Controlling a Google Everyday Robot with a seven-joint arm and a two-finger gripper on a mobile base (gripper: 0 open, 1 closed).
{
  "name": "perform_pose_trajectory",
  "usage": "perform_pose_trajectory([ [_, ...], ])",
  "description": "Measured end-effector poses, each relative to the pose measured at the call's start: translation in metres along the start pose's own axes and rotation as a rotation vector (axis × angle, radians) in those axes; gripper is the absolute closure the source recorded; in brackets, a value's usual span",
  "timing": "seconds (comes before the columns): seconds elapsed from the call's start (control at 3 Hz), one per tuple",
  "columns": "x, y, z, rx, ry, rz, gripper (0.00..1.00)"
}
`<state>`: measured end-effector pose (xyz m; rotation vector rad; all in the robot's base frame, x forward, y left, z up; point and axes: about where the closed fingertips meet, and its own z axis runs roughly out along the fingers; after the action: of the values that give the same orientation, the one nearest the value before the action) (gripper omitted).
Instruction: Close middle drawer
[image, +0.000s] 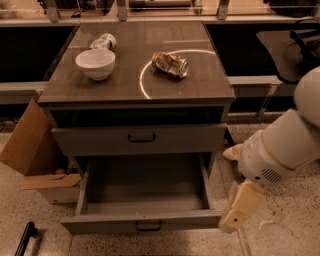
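Next, I close beside the end of the middle drawer's front (201, 221), away from the cardboard box.
The middle drawer (145, 200) is pulled far out of the grey-brown cabinet (135, 85). Its deep box is empty, and its flat front (110, 222) carries a small dark bar handle (148, 226). The drawer above it (100, 140), with its own dark handle, is nearly shut. The lowest drawer is hidden under the open one. My gripper (232, 220) is the cream-coloured end of the white arm (280, 150). It hangs at the right, just beside the front right corner of the open drawer's front, close to it or touching it.
On the cabinet top stand a white bowl (95, 63), a crushed can (170, 64) and another can lying behind the bowl (103, 41). A cardboard box (35, 160) sits on the floor to the cabinet's left. A dark bar (24, 239) lies at the bottom left.
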<state>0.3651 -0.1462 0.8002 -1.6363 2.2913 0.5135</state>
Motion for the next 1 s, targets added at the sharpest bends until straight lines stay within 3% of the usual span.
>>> perform_pose_trajectory([
  [0.67, 0.03, 0.0, 0.11, -0.146, -0.088, 0.073, 0.0],
  [1.0, 0.03, 0.0, 0.11, -0.146, -0.088, 0.073, 0.0],
])
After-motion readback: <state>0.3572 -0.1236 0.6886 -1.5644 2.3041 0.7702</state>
